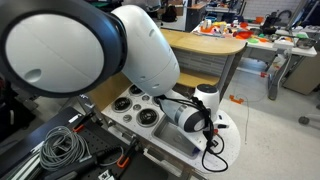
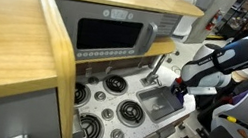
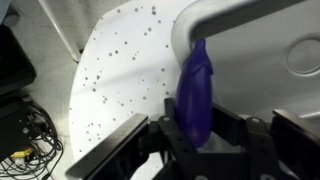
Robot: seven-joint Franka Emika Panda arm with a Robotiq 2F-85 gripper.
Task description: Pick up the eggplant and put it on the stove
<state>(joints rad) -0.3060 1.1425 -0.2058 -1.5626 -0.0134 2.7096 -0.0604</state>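
Observation:
The robot's gripper needs to release the eggplant on the stove's front burner (image 1: pixel 150 118) closest to the sink.
The eggplant (image 3: pixel 195 90) is a dark purple-blue oblong toy. In the wrist view it stands between my gripper's fingers (image 3: pixel 197 128), which are shut on it. Behind it lie a speckled white counter and the steel sink rim (image 3: pixel 240 15). In an exterior view my gripper (image 2: pixel 179 85) hangs over the sink end of the toy kitchen, to the right of the stove (image 2: pixel 118 104) with its round black burners. The stove (image 1: pixel 135 105) also shows in an exterior view, partly hidden by my arm; my gripper there (image 1: pixel 222 122) is past its right end.
A microwave-like panel (image 2: pixel 109 36) stands behind the stove under a wooden counter (image 2: pixel 9 30). Cables (image 1: pixel 60 145) lie on the floor by the base. A wooden table (image 1: pixel 205 45) stands behind. Black cables (image 3: pixel 25 125) hang beside the counter edge.

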